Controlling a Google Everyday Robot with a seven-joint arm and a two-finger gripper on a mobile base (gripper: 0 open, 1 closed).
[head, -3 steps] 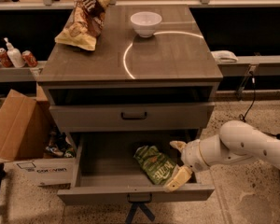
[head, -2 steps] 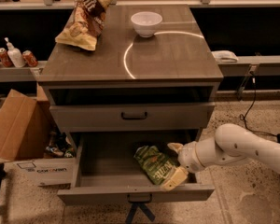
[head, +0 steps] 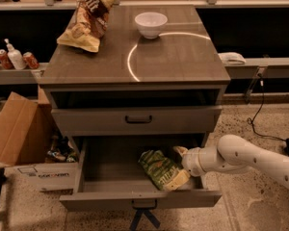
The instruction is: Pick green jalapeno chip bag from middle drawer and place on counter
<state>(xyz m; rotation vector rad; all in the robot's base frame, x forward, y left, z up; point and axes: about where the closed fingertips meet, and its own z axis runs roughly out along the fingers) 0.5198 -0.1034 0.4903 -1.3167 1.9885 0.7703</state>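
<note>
The gripper I have should next move further in and close on the middle (head: 164, 165) of the green jalapeno chip bag in the open drawer.
The green jalapeno chip bag (head: 160, 169) lies flat on the floor of the open middle drawer (head: 111, 162), right of centre. My gripper (head: 180, 166) reaches into the drawer from the right on a white arm (head: 250, 159). Its fingers are spread, one (head: 179, 151) behind the bag's right end and one (head: 182, 180) in front of it. The bag's right edge lies between them. The counter (head: 183, 57) above is a glossy wood-grain top with a bright curved reflection.
A white bowl (head: 151, 24) and a brown-and-yellow chip bag (head: 86, 20) sit on the counter. The shut upper drawer front (head: 137, 120) overhangs the open drawer. A cardboard box (head: 17, 134) stands on the floor at left; cans and a bottle (head: 14, 59) sit on a left shelf.
My gripper has moved a little to the left, closer onto the bag's right end. The bag has stayed in place.
</note>
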